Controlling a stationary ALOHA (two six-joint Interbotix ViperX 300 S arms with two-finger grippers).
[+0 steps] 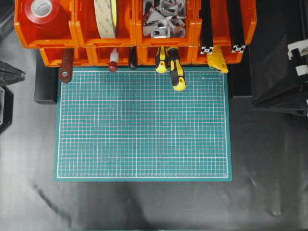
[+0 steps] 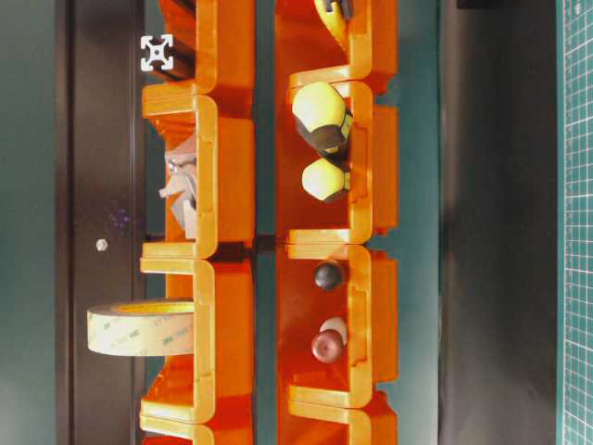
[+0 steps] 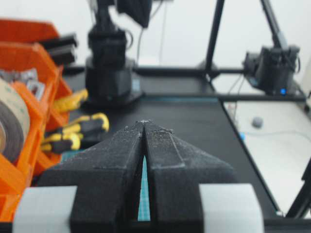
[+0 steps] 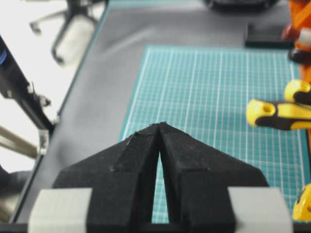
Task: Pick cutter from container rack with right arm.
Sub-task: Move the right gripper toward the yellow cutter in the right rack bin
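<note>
The cutter's yellow end (image 1: 221, 66) (image 4: 302, 207) sticks out of the orange container rack, and my right gripper should go to it next and close there.
The yellow cutter (image 1: 217, 60) sticks out of the lower right bin of the orange container rack (image 1: 77, 36), its end over the green mat's far right corner. It also shows in the left wrist view (image 3: 70, 101) and at the bottom right edge of the right wrist view (image 4: 303, 204). My right gripper (image 1: 255, 102) is shut and empty at the right edge, off the mat and short of the cutter; in its own view (image 4: 160, 125) the jaws meet at the tips. My left gripper (image 3: 145, 122) is shut and empty at the far left (image 1: 20, 75).
Two yellow-and-black screwdrivers (image 1: 172, 66) stick out of the bin left of the cutter. Red and dark tool handles (image 1: 66, 67) hang from the left bins. Upper bins hold tape rolls (image 1: 107, 17), metal brackets (image 1: 163, 17) and black extrusions (image 1: 221, 24). The green mat (image 1: 144, 125) lies in front.
</note>
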